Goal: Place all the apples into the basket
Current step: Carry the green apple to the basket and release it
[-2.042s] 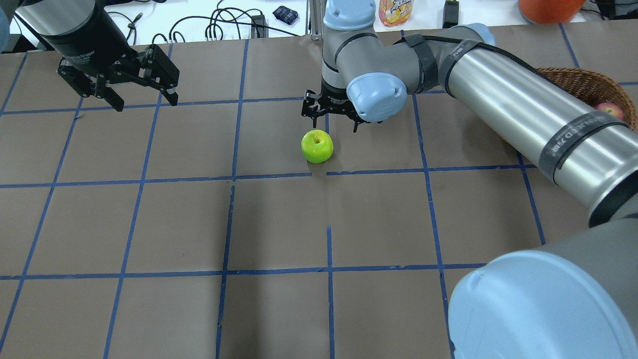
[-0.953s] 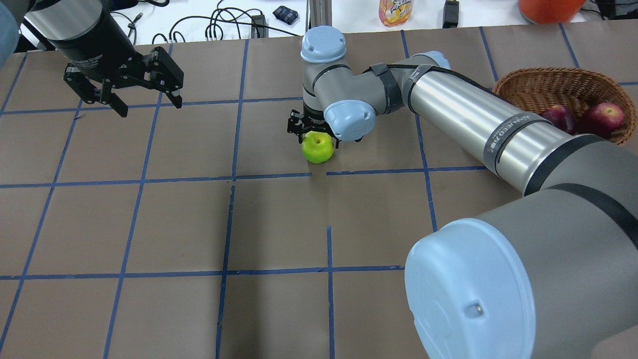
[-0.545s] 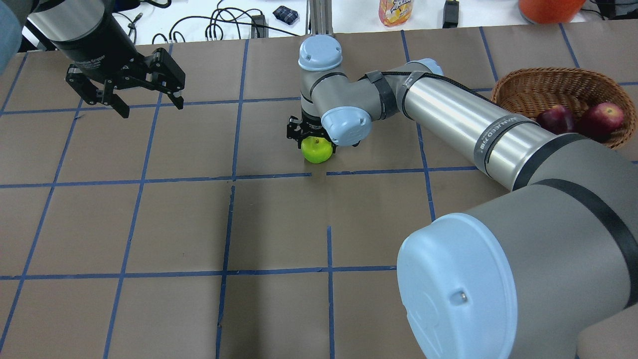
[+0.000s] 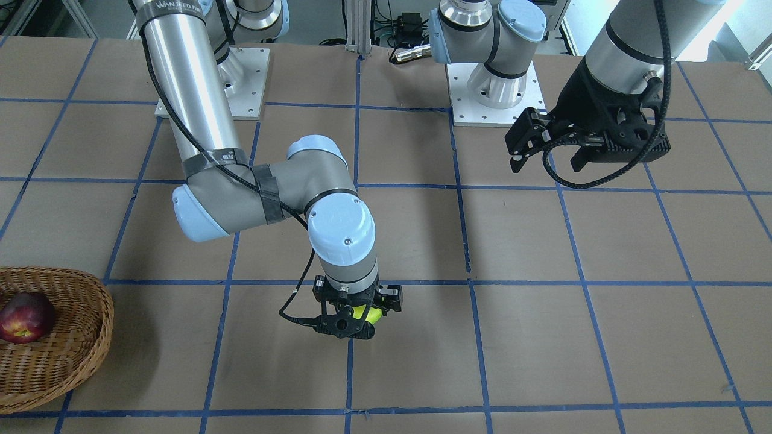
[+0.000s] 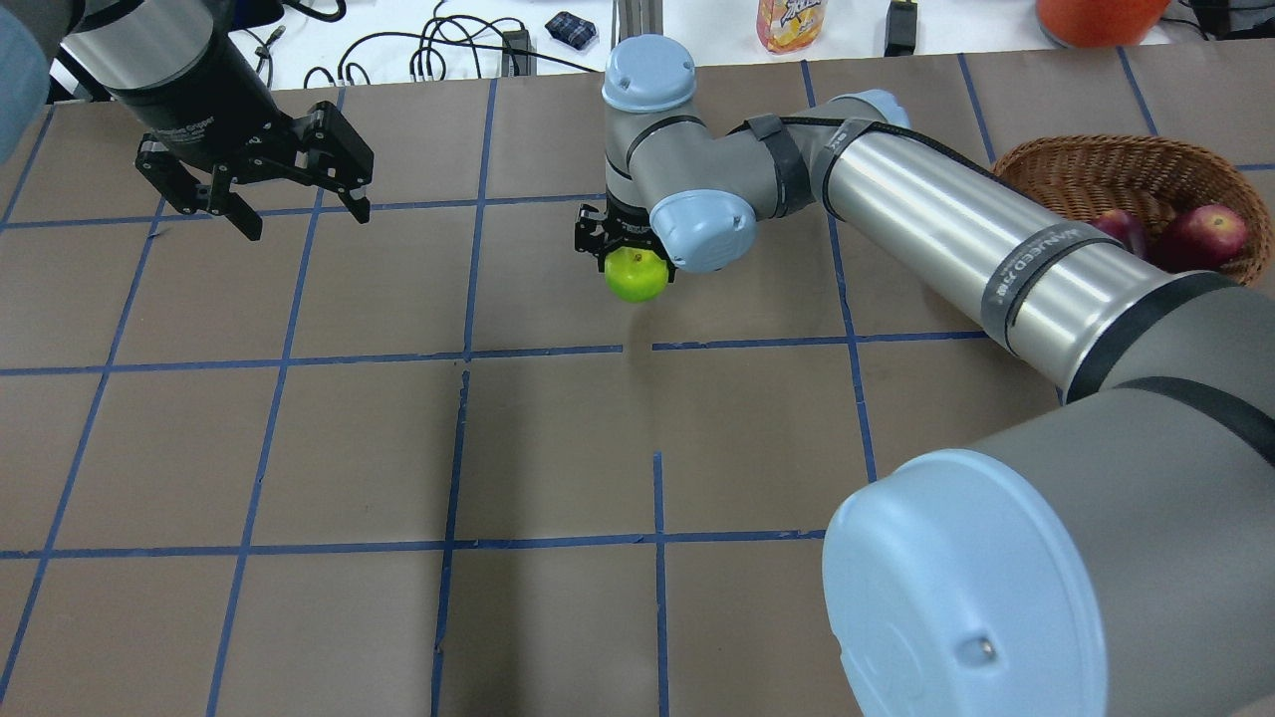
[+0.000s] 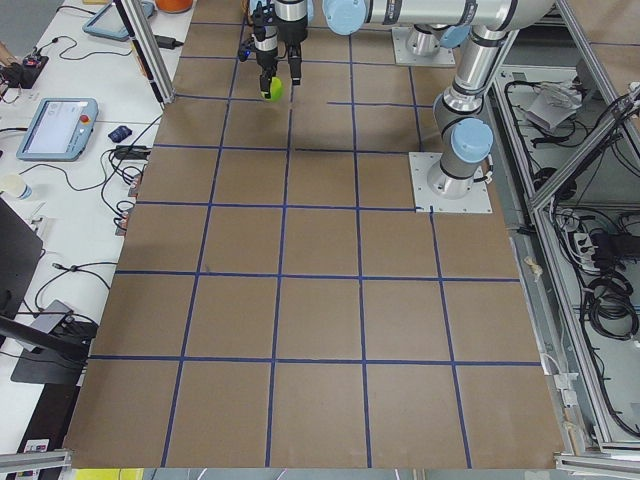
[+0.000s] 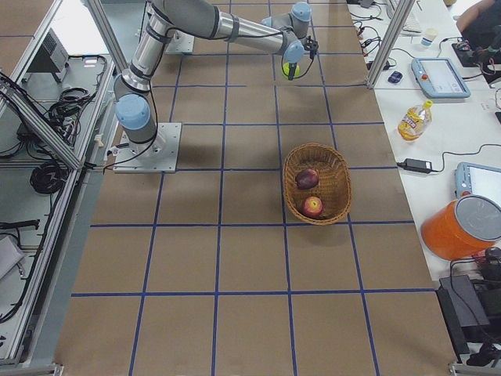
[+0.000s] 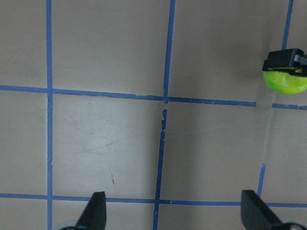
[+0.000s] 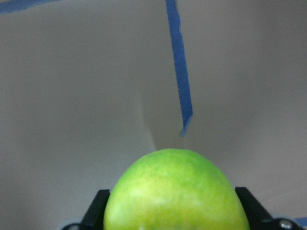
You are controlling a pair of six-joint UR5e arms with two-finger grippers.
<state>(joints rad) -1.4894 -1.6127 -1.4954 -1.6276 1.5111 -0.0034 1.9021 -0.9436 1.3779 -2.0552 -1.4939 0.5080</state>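
Note:
I need to let go of the lime green apple, now held just above the table, with my right gripper, between the dark maroon apple and the wicker basket's side [image 4: 73, 317].
The lime green apple [image 5: 637, 276] sits between the fingers of my right gripper [image 5: 626, 261], which is shut on it and holds it just above the table; it also shows in the front view [image 4: 365, 313], the right wrist view [image 9: 175, 191] and the left wrist view [image 8: 285, 81]. The wicker basket [image 5: 1081, 169] stands at the right, holding the red apple [image 5: 1210, 234] and the dark maroon apple [image 5: 1114, 227]. My left gripper [image 5: 289, 204] is open and empty, raised over the far left of the table; its fingertips [image 8: 96, 211] show in the left wrist view.
Brown table surface with a blue tape grid. Behind the far edge lie cables [image 5: 438, 50], a juice bottle [image 5: 792, 22] and an orange container [image 5: 1096, 18]. My right arm's long link [image 5: 976, 249] stretches between the green apple and the basket.
My right gripper came down over the green apple, closed on it, and has now lifted it slightly off the table. My left gripper has barely moved.

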